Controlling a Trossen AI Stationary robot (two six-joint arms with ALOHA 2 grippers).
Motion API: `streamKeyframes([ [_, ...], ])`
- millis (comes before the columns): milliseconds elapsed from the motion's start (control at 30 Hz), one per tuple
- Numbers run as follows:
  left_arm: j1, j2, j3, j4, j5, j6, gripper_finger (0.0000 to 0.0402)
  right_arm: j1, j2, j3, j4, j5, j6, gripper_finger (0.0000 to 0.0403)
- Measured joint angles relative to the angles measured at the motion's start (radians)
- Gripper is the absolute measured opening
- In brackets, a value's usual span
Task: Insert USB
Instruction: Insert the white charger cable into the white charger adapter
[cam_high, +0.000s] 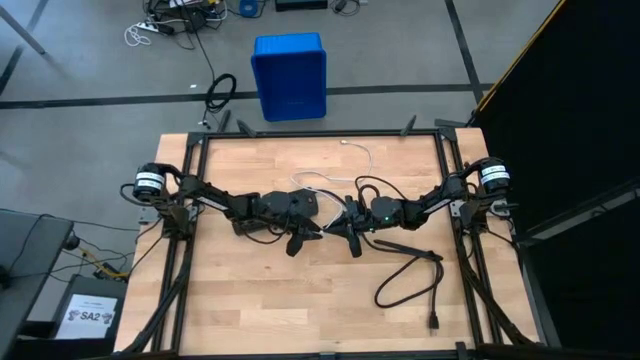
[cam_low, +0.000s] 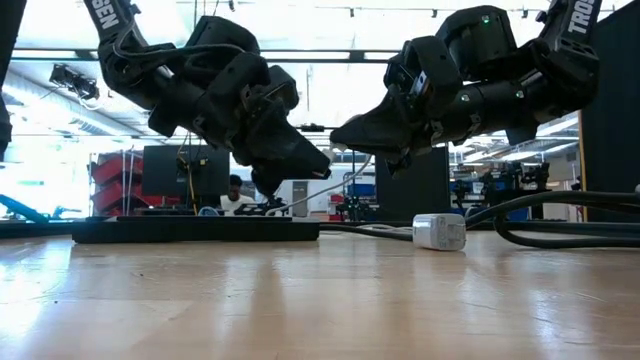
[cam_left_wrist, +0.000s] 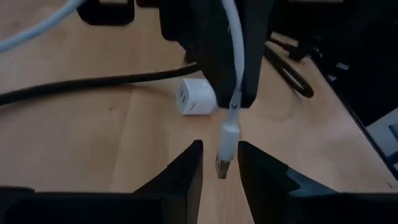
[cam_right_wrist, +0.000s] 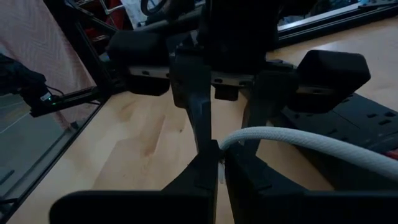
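Next, I take the plug's body (cam_left_wrist: 228, 139) with my left gripper while my right gripper pinches the white cable behind its plug, before my right gripper fetches the charger cube.
The USB cable (cam_high: 345, 180) is thin and white and trails from the table's far side to the centre. Its plug (cam_left_wrist: 224, 152) hangs between my left gripper's (cam_left_wrist: 221, 171) open fingers, and I cannot tell whether they touch it. My left gripper (cam_high: 305, 236) and my right gripper (cam_high: 338, 228) meet tip to tip above mid-table. The right gripper (cam_right_wrist: 219, 168) is shut on the cable. A white charger cube (cam_low: 438, 232) rests on the wood beneath them. A black power strip (cam_low: 195, 230) lies flat beside it. My right gripper pinches the white cable just behind its plug (cam_left_wrist: 232, 106) between both fingers (cam_right_wrist: 202, 174). The fingers slant down from the table's right side. The plug sticks out past the fingertips, lifted clear of the table, and the cable (cam_right_wrist: 298, 140) curves away slack behind.
A thick black cord (cam_high: 410, 280) loops over the near right part of the table. Another length of it (cam_left_wrist: 93, 84) runs past the charger cube (cam_left_wrist: 196, 99). A blue bin (cam_high: 290, 75) stands on the floor beyond the far edge. Bare wood lies near the table's near-left corner.
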Motion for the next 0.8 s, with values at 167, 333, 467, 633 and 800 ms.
streamKeyframes([
  [167, 0.0, 0.0, 0.0, 0.027, -0.001, 0.001, 0.0087, 0.0, 0.0, 0.0, 0.0, -0.001, 0.004, 0.0],
  [333, 0.0, 0.0, 0.0, 0.047, -0.002, 0.003, 0.0087, 0.0, 0.0, 0.0, -0.002, -0.002, 0.005, 0.0],
  [467, 0.0, 0.0, 0.0, 0.047, -0.002, 0.003, 0.0085, 0.0, 0.0, 0.0, -0.003, -0.002, 0.005, 0.0],
  [633, 0.0, 0.0, 0.0, 0.047, -0.002, 0.004, 0.0065, 0.0, 0.0, 0.001, -0.005, -0.002, 0.005, 0.0],
  [800, 0.0, 0.0, 0.0, 0.047, -0.006, 0.025, 0.0026, 0.0, 0.0, 0.001, -0.005, -0.002, 0.005, 0.0],
])
